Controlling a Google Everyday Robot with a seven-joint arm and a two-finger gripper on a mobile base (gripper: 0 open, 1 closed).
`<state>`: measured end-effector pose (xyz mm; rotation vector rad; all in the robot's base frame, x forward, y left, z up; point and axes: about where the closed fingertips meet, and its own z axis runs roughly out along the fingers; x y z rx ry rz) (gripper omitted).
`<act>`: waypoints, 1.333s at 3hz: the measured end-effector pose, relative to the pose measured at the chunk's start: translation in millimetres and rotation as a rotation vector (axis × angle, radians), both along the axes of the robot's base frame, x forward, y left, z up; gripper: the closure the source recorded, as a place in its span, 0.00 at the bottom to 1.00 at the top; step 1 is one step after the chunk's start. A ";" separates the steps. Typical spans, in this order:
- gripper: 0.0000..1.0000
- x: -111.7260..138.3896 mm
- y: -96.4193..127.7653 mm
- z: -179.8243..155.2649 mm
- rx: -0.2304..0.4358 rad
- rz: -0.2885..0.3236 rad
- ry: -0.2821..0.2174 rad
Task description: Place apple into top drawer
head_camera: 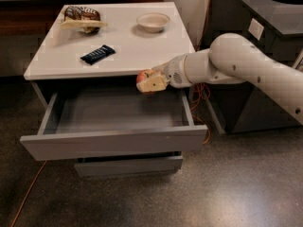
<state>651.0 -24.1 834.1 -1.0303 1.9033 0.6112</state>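
I will release the apple with my gripper on the drawer's grey bottom (138,108), between its middle and the side closest to my arm.
My gripper (152,82) is shut on the red and yellowish apple (143,79). It holds the apple in the air just past the front edge of the white cabinet top, above the back right part of the open top drawer (113,143). The drawer is pulled far out and its wide grey interior shows nothing inside. My white arm reaches in from the right.
On the white cabinet top (142,51) lie a cream bowl (152,21), a dark blue wrapped bar (97,54) and a snack bag (81,18). A lower drawer (128,165) stands slightly out. A dark grey unit (265,41) and orange cables (202,91) are to the right.
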 end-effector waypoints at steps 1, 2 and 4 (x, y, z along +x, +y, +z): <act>1.00 -0.8 5.3 -33.6 -0.008 0.002 0.021; 1.00 8.1 13.8 -63.1 -0.012 0.010 0.016; 1.00 31.3 22.8 -124.1 -0.075 0.007 0.029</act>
